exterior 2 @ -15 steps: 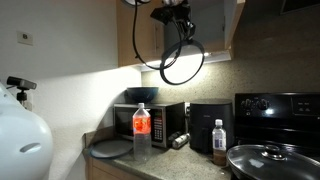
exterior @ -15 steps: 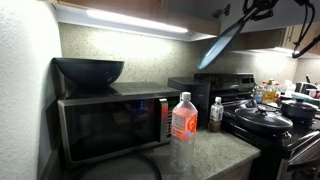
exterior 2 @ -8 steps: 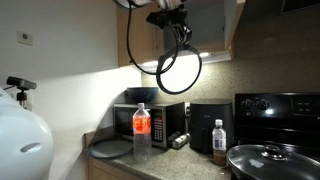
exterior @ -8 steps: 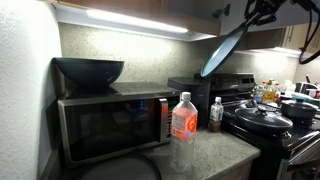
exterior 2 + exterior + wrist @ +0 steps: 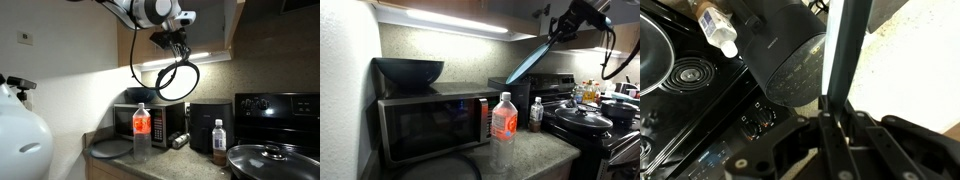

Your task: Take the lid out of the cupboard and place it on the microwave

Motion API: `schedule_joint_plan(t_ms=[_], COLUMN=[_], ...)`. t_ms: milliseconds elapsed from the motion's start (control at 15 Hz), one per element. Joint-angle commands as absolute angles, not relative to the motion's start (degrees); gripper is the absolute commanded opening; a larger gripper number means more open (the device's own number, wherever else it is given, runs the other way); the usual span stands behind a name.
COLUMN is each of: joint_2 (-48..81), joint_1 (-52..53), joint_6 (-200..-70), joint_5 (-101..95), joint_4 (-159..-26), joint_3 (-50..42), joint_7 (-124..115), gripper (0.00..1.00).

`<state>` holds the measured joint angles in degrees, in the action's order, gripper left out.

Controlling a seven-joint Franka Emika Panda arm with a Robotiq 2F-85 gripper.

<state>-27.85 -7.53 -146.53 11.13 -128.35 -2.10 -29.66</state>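
Note:
Next, my gripper sets the teal-blue lid down and lets go of it on the microwave's top (image 5: 472, 87), between the big black bowl and the black appliance.
My gripper (image 5: 563, 22) is shut on the rim of the teal-blue lid (image 5: 530, 60) and holds it tilted in the air, below the open cupboard (image 5: 236, 30). The lid hangs above the black appliance, to the right of the silver microwave (image 5: 430, 122). In an exterior view the lid (image 5: 178, 80) shows as a round ring under the gripper (image 5: 176, 45), higher than the microwave (image 5: 152, 120). In the wrist view the lid (image 5: 845, 45) stands edge-on between my fingers (image 5: 826, 125), with the gripper (image 5: 840, 108) closed on it.
A big black bowl (image 5: 408, 70) sits on the microwave's left half. A red-labelled water bottle (image 5: 503, 130) and a small bottle (image 5: 536, 113) stand on the counter. A black appliance (image 5: 512, 95) is next to the microwave. A stove (image 5: 590, 120) with pots is at the right.
The gripper and lid have moved down and away from the cupboard, toward the microwave side. The lid now hangs lower, over the black appliance.

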Motion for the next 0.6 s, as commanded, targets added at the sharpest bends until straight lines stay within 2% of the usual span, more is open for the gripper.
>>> schedule_joint_plan(t_ms=[0,533], joint_2=[-22.7,-17.6], joint_1=[-9.3,-8.6], joint_6=[-152.3,-162.0], joint_5=[11.7,12.8], joint_4=[-127.1,-125.3], joint_3=[0.7,1.4], joint_7=[-33.8,-40.9], gripper=[0.03,0.03])
